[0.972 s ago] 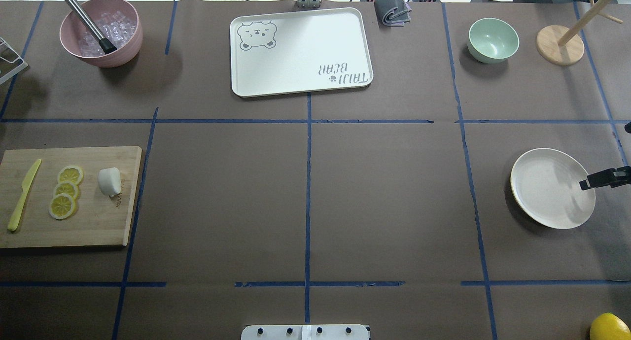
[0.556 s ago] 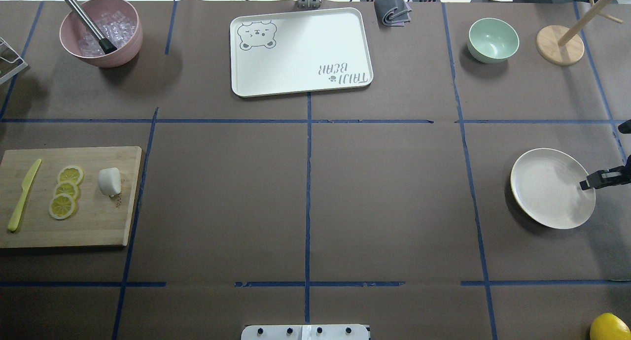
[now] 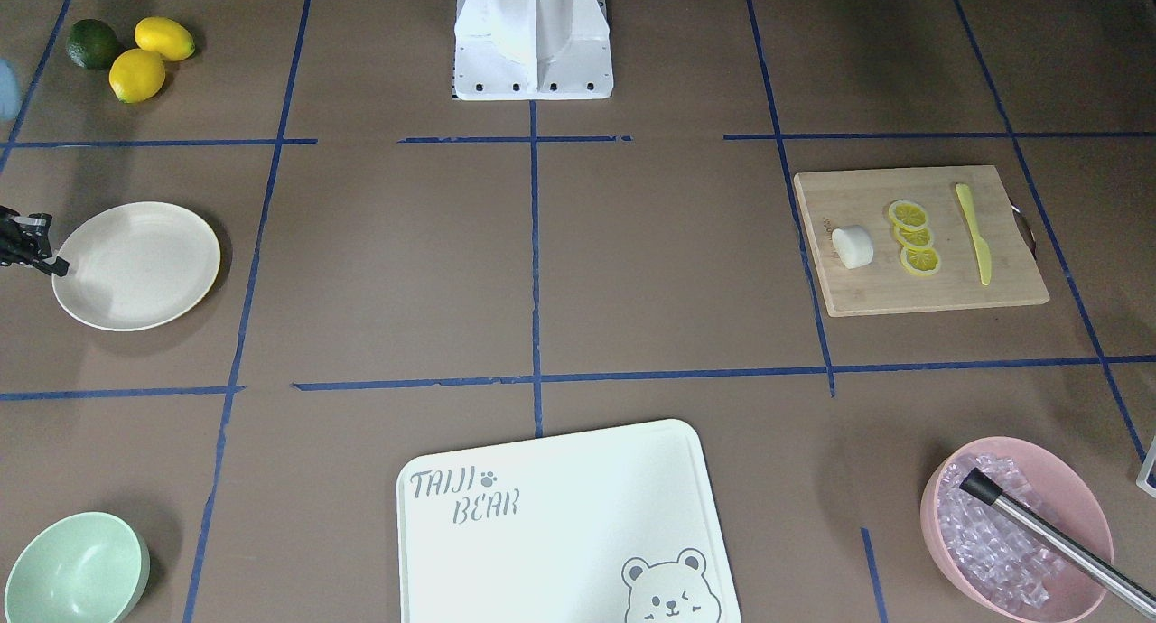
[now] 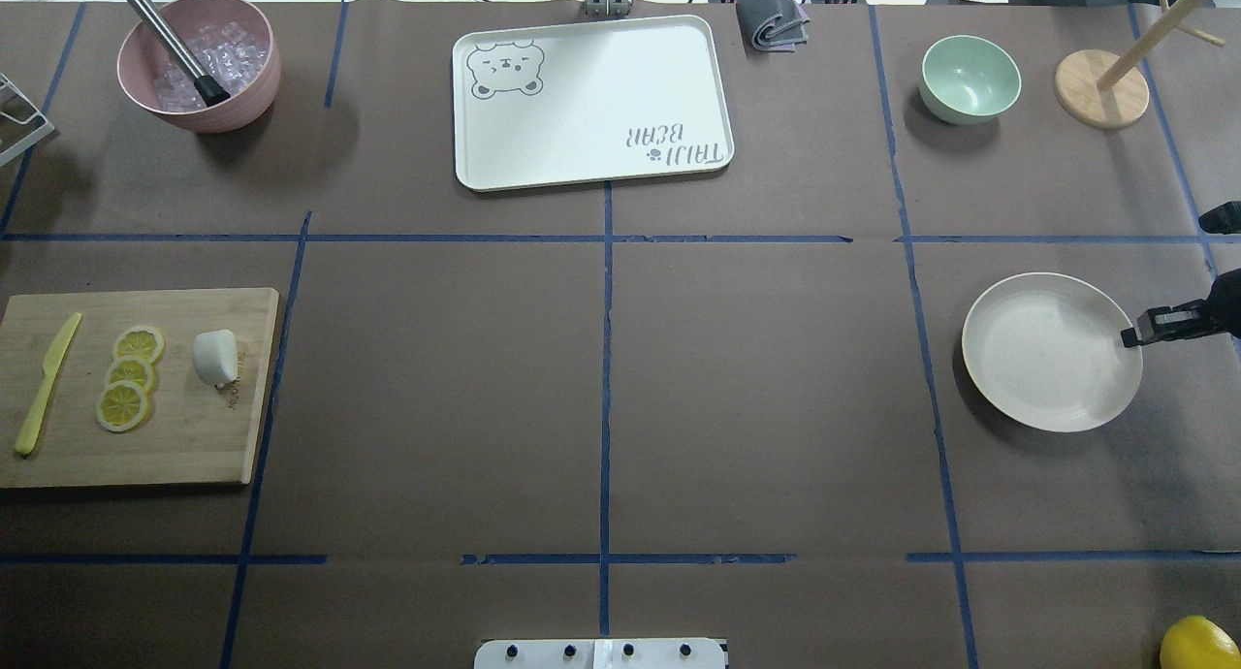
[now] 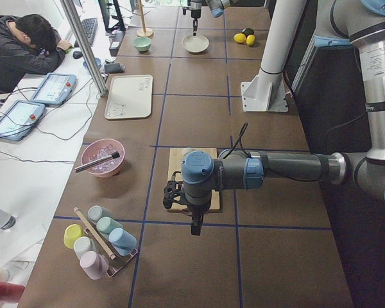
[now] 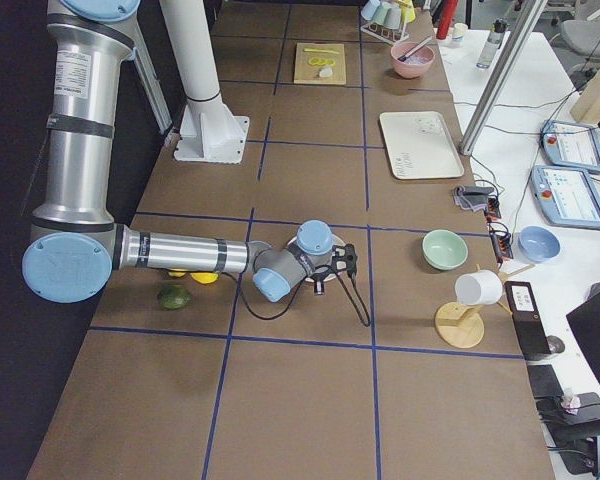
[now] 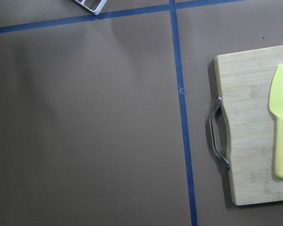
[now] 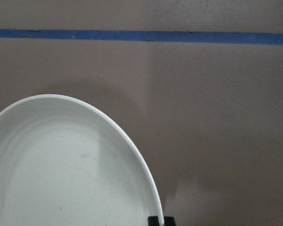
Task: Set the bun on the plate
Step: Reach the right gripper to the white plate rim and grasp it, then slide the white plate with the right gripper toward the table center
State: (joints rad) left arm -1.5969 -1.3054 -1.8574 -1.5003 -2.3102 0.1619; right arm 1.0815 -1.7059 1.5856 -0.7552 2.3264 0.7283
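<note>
Next, I set the cream plate on the middle blue tape line [image 3: 539, 251] facing the bear-printed tray, using my right gripper.
The bun [image 4: 214, 356] is a small white lump lying on the wooden cutting board [image 4: 175, 446] at the left, beside the lemon slices [image 4: 129, 375]; the front-facing view shows the bun [image 3: 853, 246] too. Far to the right is the round cream plate [image 4: 1047, 354], with my right gripper [image 4: 1129, 337] shut on its right rim. In the right wrist view a dark fingertip [image 8: 155, 220] pinches the plate's rim [image 8: 132, 141]. My left gripper [image 5: 192, 224] hangs just outside the board's left end, seen only from the side, so I cannot tell its state.
A yellow knife [image 4: 46, 383] lies on the board. At the back stand a pink bowl [image 4: 199, 63] of ice with a metal rod, the bear-printed tray [image 4: 591, 102], a mint bowl [image 4: 970, 78] and a wooden stand [image 4: 1102, 87]. A lemon [image 4: 1200, 643] sits front right.
My right gripper has carried the plate leftward and slightly towards the back of the table. The bun and the board have not moved.
</note>
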